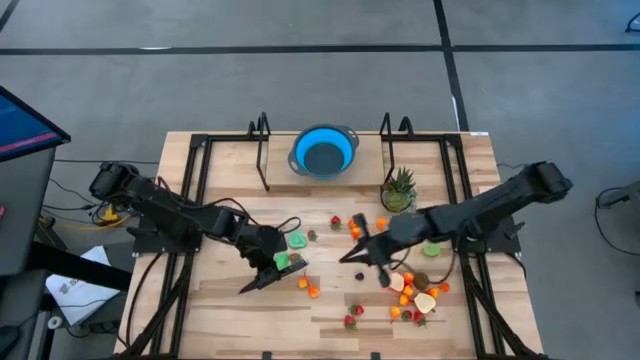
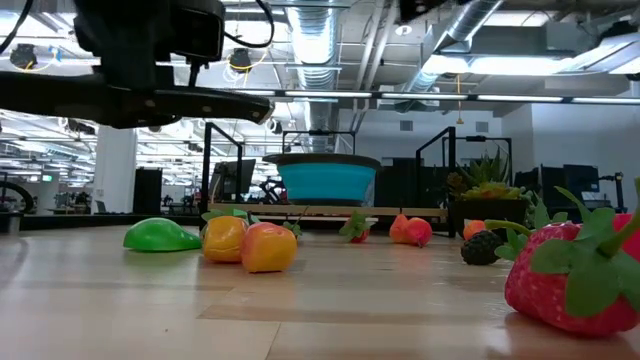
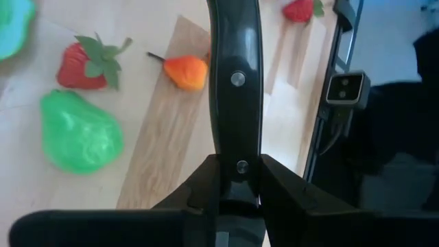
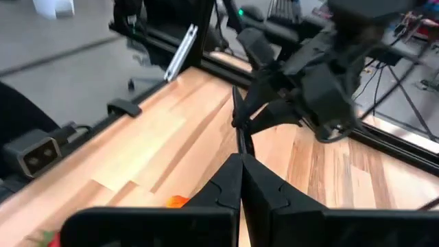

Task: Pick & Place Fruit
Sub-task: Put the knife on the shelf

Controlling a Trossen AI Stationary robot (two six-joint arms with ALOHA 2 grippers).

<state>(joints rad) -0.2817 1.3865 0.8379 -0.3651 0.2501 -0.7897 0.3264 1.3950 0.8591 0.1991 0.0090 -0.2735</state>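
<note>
The black tool's end [image 1: 302,264] [image 4: 245,145] sticks out from my left gripper toward the middle of the table. My right gripper needs to go there next and close on it.
Toy fruit lies scattered over the wooden table: a green pear [image 1: 297,240] [image 3: 79,134], strawberries [image 1: 336,221] [image 3: 86,63], orange pieces [image 1: 308,286] [image 2: 268,248] and a mixed cluster [image 1: 415,295] at the near right. My left gripper [image 1: 276,264] [image 3: 236,175] hangs over the table's middle left, beside the pear, and is shut on a long black tool [image 1: 258,282] [image 3: 236,82] with two rivets. My right gripper [image 1: 350,257] [image 4: 240,168] hangs shut above the table's middle, between the pear and the cluster, with nothing in it. My left gripper pinches the riveted black tool [image 3: 237,154] between its two fingers [image 3: 200,189]. The fingers slant down toward the table's near edge, and the tool lies level, crosswise to them. The tool [image 2: 150,100] hangs clear of the table.
A blue bowl [image 1: 324,152] stands at the far middle, and a spiky green plant [image 1: 399,188] to its right. Black frame rails [image 1: 200,200] run along the table's left and right sides. A big strawberry [image 2: 575,265] lies close to the near edge.
</note>
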